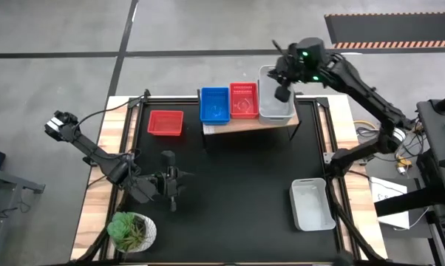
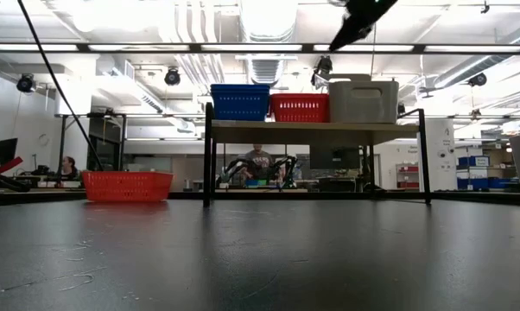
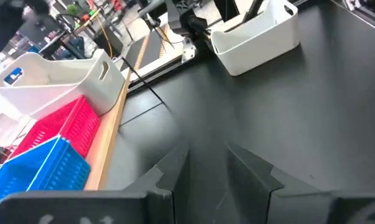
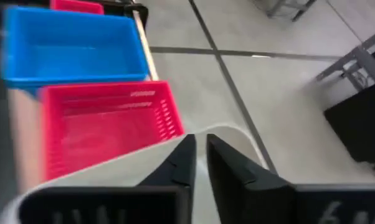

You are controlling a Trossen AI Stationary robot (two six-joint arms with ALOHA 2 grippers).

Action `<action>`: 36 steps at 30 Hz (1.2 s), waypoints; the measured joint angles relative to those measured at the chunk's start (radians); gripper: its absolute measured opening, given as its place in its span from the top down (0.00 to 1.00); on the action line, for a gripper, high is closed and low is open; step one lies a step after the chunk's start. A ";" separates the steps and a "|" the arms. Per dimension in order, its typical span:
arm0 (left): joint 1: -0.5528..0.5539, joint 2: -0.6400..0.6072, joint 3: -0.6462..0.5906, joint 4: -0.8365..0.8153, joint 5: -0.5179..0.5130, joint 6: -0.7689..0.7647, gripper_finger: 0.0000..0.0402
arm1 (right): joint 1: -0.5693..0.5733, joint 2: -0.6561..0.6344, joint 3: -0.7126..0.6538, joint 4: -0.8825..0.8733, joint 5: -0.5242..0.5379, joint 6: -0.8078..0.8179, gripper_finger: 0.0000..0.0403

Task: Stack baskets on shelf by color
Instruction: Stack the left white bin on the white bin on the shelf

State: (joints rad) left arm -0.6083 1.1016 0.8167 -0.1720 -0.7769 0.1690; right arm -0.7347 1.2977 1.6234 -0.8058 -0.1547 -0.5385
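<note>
The upper white basket is sitting crooked in the lower one, so I should use my right gripper to lift it by its side (image 1: 260, 90) near the red basket and reseat it.
On the light-wood shelf (image 1: 237, 123) at the table's far side stand a blue basket (image 1: 214, 104), a red basket (image 1: 243, 100) and a white basket (image 1: 276, 108), side by side on their bottoms. My right gripper (image 1: 282, 94) hovers just above the white basket (image 2: 364, 101) and clear of it. Only a narrow gap shows between its fingers (image 4: 200, 149), with nothing in it. My left gripper (image 1: 172, 188) waits open over the table's near left part (image 3: 206, 168). Another red basket (image 1: 165, 123) sits on the table left of the shelf.
A second white basket (image 1: 312, 204) stands on the table at the near right. A potted green plant (image 1: 131, 230) is at the near left corner. The black tabletop (image 1: 237, 177) between the shelf and the near edge is bare.
</note>
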 joint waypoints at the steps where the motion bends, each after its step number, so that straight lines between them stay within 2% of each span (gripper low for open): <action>1: 0.000 0.000 -0.001 -0.002 0.000 0.001 0.79 | -0.007 0.021 0.000 0.022 0.001 -0.014 0.94; 6: 0.000 -0.002 -0.004 -0.002 0.000 0.001 0.79 | -0.020 0.132 0.026 0.025 0.105 -0.074 0.97; 9: 0.000 -0.002 -0.004 -0.002 0.000 0.004 0.79 | -0.023 0.172 0.063 -0.025 0.091 -0.087 0.97; 12: 0.000 -0.004 -0.003 -0.002 -0.003 0.005 0.79 | -0.020 0.197 0.144 -0.172 0.021 -0.076 0.97; 15: 0.000 -0.021 -0.007 -0.002 -0.012 0.034 0.79 | 0.002 0.218 0.267 -0.428 -0.033 -0.044 0.95; 18: 0.006 -0.046 -0.011 -0.001 -0.032 0.141 0.79 | 0.049 0.237 0.377 -0.629 -0.058 0.102 0.87; 20: 0.027 -0.073 -0.012 0.010 -0.045 0.215 0.79 | 0.079 0.237 0.394 -0.630 -0.042 0.314 0.80; 22: 0.054 -0.115 -0.011 0.009 -0.052 0.284 0.79 | 0.111 0.236 0.393 -0.615 0.016 0.567 0.73; 24: 0.077 -0.158 -0.008 0.009 -0.053 0.367 0.79 | 0.140 0.237 0.388 -0.608 0.092 0.735 0.68; 26: 0.101 -0.209 -0.009 0.007 -0.051 0.417 0.79 | 0.157 0.243 0.388 -0.587 0.150 0.824 0.63; 30: 0.138 -0.301 -0.051 0.008 -0.054 0.408 0.79 | 0.196 0.277 0.387 -0.547 0.165 0.950 0.57; 36: 0.142 -0.396 -0.146 0.016 -0.049 0.449 0.79 | 0.244 0.335 0.402 -0.548 0.259 1.058 0.55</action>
State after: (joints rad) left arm -0.4664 0.7052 0.6703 -0.1564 -0.8258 0.6175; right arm -0.4910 1.6329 2.0258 -1.3537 0.1048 0.5193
